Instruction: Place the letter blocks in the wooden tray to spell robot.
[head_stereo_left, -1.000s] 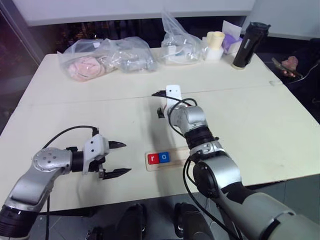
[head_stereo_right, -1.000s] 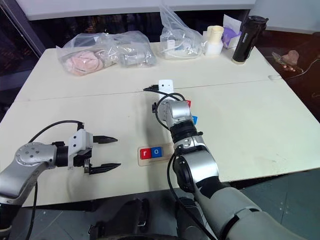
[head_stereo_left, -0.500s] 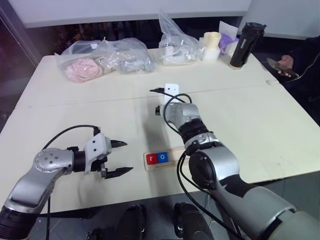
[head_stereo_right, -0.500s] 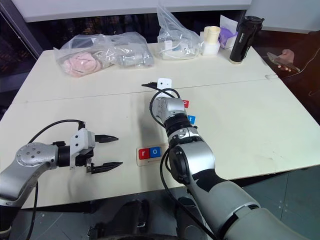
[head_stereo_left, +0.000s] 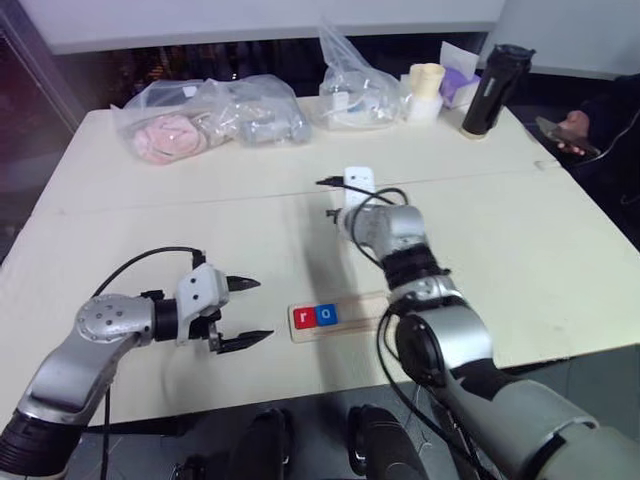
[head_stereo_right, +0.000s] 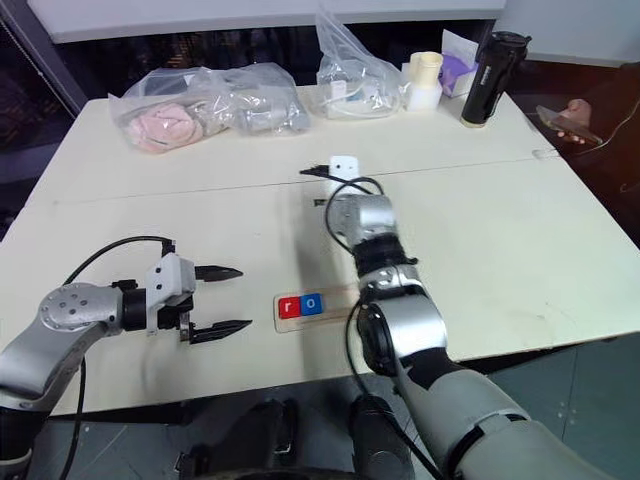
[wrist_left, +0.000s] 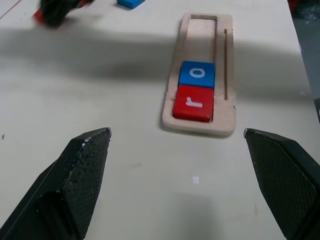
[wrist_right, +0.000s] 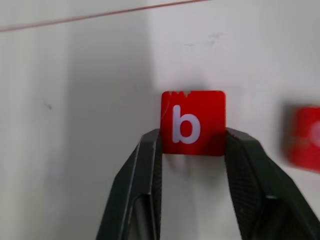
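The robot's right gripper should release the red "b" block on the table (head_stereo_left: 436, 308) beside the empty end of the wooden tray.
The wooden tray (head_stereo_left: 362, 306) lies near the table's front edge with a red "r" block (wrist_left: 194, 103) and a blue "o" block (wrist_left: 197, 75) side by side at its left end. Beyond the tray, my right gripper (wrist_right: 192, 141) is shut on a red "b" block (wrist_right: 192, 117), pinched by its sides between both fingers (wrist_right: 148, 165); I cannot tell whether it is off the table. Another red block (wrist_right: 305, 145) lies blurred beside it. A loose blue block (wrist_left: 131, 2) lies past the tray. My left gripper (head_stereo_left: 245, 312) hovers open left of the tray, holding nothing.
Three clear plastic bags (head_stereo_left: 205, 122) (head_stereo_left: 360, 95) of items, a cream cup (head_stereo_left: 427, 88) and a black bottle (head_stereo_left: 494, 90) line the table's far edge. A person's hand holding a phone (head_stereo_left: 568, 125) is at the far right. A seam (head_stereo_left: 150, 205) crosses the table.
My right gripper has closed on the red "b" block and shifted to the right. The left gripper has stayed in place, open.
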